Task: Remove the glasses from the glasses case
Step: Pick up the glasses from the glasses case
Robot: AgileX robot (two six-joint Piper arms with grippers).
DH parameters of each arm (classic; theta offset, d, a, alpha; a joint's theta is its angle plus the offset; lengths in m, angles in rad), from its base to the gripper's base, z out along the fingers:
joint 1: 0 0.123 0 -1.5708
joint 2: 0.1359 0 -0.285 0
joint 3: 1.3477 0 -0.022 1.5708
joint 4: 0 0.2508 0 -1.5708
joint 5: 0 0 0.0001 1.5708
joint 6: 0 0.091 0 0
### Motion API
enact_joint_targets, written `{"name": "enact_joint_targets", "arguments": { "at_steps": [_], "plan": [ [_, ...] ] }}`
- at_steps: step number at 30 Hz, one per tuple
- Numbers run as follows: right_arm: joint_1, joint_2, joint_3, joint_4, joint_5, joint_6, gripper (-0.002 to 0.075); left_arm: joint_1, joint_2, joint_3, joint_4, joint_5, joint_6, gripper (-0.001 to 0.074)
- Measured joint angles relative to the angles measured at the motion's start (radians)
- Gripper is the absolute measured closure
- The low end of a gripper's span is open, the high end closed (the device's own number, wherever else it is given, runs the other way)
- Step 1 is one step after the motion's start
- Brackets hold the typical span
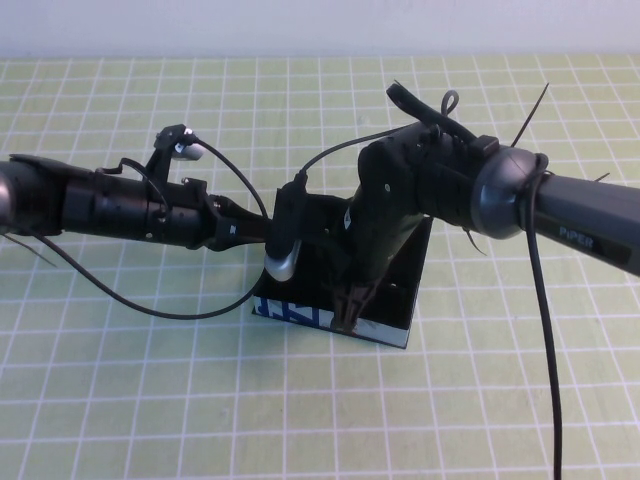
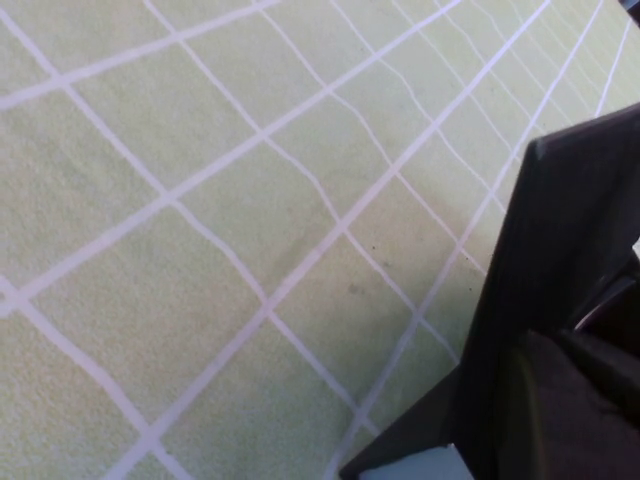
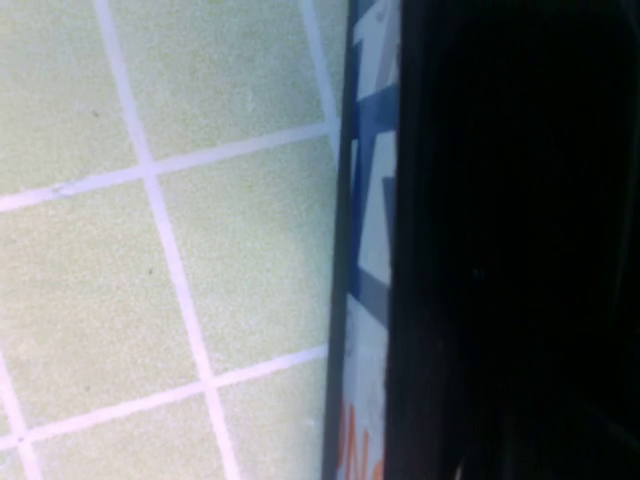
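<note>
I need to set the glasses on the green mat [image 1: 490, 326] between the glasses case and my right gripper's cable.
The glasses case [image 1: 398, 300] is a black box standing open at the table's middle, its pale front side [image 1: 290, 313] printed in blue. My left gripper [image 1: 290, 228] is at the case's left rear edge, against its black wall [image 2: 570, 230]. My right gripper [image 1: 350, 305] points straight down into the case, just behind the front wall. The right wrist view shows the printed front side [image 3: 372, 220] with blue and orange-red marks beside the black interior [image 3: 520, 220]. The glasses are hidden: the inside is dark and covered by the right arm.
The table is covered by a green mat with a white grid [image 1: 150, 400]. Cables [image 1: 545, 330] hang from both arms over the mat. A pale wall edge [image 1: 300, 25] runs along the back.
</note>
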Motion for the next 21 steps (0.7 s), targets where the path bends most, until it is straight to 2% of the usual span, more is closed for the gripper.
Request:
{"name": "enact_joint_targets", "arguments": {
  "at_steps": [12,21],
  "plan": [
    [-0.002,-0.091,0.005,0.000,0.053,0.071,0.0664,0.000,-0.033,0.000,0.009,0.023,0.000,0.0739],
    [-0.002,-0.271,0.005,0.000,0.190,0.285,0.0664,0.000,-0.178,0.000,0.018,0.023,-0.006,0.0739]
  ]
}}
